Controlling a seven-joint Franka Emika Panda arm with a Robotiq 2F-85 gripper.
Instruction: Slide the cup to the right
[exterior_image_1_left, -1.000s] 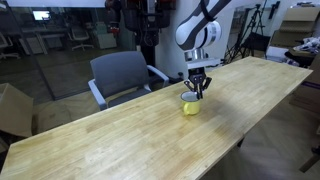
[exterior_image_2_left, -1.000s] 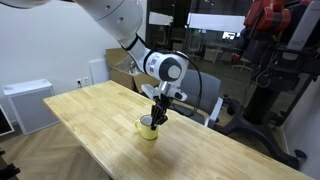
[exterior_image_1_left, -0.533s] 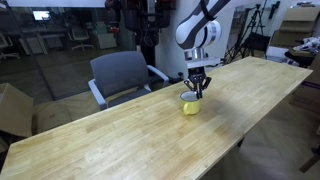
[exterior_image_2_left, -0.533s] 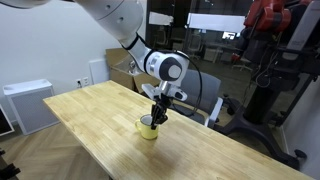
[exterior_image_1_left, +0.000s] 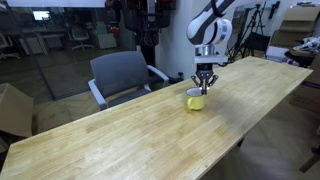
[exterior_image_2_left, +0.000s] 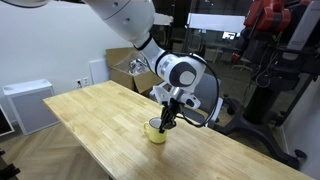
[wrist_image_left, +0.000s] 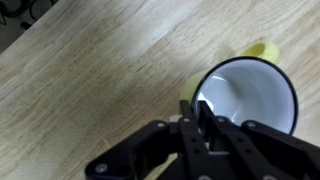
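Observation:
I need to let go of the cup with my gripper on the wooden table a bit closer to the white cabinet (exterior_image_1_left: 206, 100), farther away from the grey chair.
The cup, a small yellow mug with a black rim and white inside, stands upright on the long wooden table in both exterior views (exterior_image_1_left: 195, 101) (exterior_image_2_left: 157, 132) and fills the right of the wrist view (wrist_image_left: 250, 95). My gripper (exterior_image_1_left: 203, 89) (exterior_image_2_left: 167, 122) (wrist_image_left: 194, 115) reaches down from above and is shut on the cup's rim, one finger inside the cup and one outside its wall.
The long wooden table (exterior_image_1_left: 130, 135) (exterior_image_2_left: 100, 115) runs across both exterior views. A grey office chair (exterior_image_1_left: 120, 75) stands behind the table's far edge. A cardboard box (exterior_image_1_left: 12, 108) sits on the floor, and a white cabinet (exterior_image_2_left: 25, 103) stands beyond the table's end.
The gripper and the cup have moved together along the table, toward the right in the exterior views. The grip on the rim is unchanged.

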